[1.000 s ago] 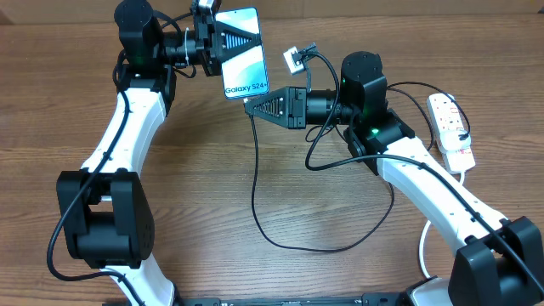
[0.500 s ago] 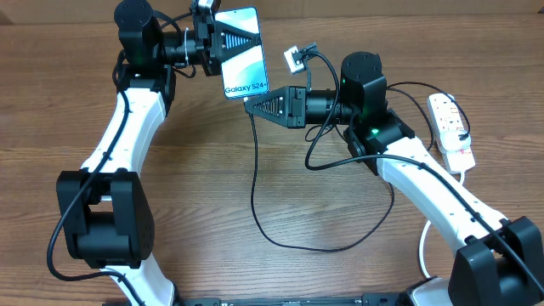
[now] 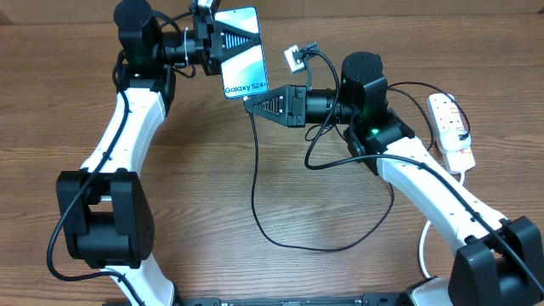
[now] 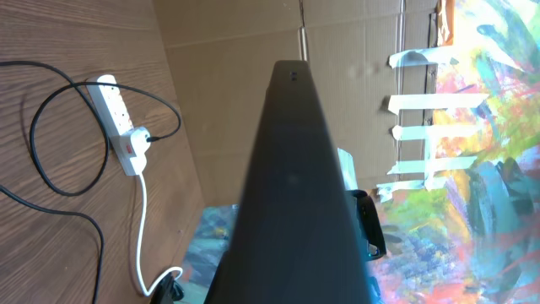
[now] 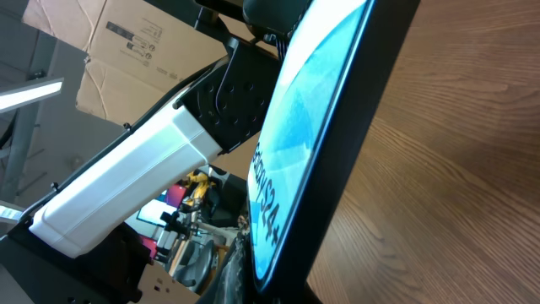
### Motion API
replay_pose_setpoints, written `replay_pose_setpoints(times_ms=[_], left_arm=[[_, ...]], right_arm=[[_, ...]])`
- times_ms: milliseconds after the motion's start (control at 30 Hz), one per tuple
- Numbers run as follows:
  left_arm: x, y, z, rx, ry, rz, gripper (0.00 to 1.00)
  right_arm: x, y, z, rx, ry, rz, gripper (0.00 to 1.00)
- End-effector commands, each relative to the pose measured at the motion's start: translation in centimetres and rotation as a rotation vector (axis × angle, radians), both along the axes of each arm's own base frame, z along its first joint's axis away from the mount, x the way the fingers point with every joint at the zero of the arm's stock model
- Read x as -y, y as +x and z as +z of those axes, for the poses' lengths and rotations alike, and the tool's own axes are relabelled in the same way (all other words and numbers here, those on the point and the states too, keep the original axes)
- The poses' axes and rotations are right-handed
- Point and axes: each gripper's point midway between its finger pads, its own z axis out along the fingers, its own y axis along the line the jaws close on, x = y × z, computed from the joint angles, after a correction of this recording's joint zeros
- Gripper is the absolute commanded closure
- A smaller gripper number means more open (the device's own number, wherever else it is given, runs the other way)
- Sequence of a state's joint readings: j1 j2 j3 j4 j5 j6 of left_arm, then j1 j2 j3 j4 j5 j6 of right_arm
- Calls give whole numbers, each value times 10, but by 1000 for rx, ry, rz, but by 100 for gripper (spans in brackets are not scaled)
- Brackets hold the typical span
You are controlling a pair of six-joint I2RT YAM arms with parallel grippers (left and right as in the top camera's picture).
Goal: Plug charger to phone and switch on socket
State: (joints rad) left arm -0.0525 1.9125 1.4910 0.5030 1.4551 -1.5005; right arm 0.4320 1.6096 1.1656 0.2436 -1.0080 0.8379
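Next, my right gripper releases the connector of the charger, now at the phone's lower edge, and leaves it on the bare wooden table beside the cable loop (image 3: 337,196).
My left gripper (image 3: 248,40) is shut on the phone (image 3: 246,70) and holds it in the air at the back of the table, its blue "Galaxy S24+" screen facing up. My right gripper (image 3: 251,106) is at the phone's lower edge, shut on the charger's free end. The connector itself is hidden between the fingers and the phone. The charger cable (image 3: 255,195) hangs from the fingertips and loops over the table towards the socket (image 3: 450,123) at the right edge. The right wrist view shows the phone's lit screen (image 5: 308,143) close up. The left wrist view shows its dark edge (image 4: 295,169).
The socket (image 4: 118,118) also shows in the left wrist view, with a white plug and a white lead running off the table. The wooden table (image 3: 195,212) carries only the cable loop and the socket. Cardboard boxes stand behind the table.
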Motion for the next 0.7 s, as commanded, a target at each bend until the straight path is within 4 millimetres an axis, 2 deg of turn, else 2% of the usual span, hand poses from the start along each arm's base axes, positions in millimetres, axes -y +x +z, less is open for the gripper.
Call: replay_pose_setpoints(times_ms=[0, 267, 667], left_arm=[[3, -14, 11, 79, 5, -62, 96], [3, -13, 11, 89, 5, -59, 96], [2, -6, 11, 75, 3, -20, 96]], right_arm=[[9, 18, 4, 20, 4, -81, 96], [15, 34, 3, -30, 5, -170, 96], [15, 37, 1, -39, 0, -192, 96]])
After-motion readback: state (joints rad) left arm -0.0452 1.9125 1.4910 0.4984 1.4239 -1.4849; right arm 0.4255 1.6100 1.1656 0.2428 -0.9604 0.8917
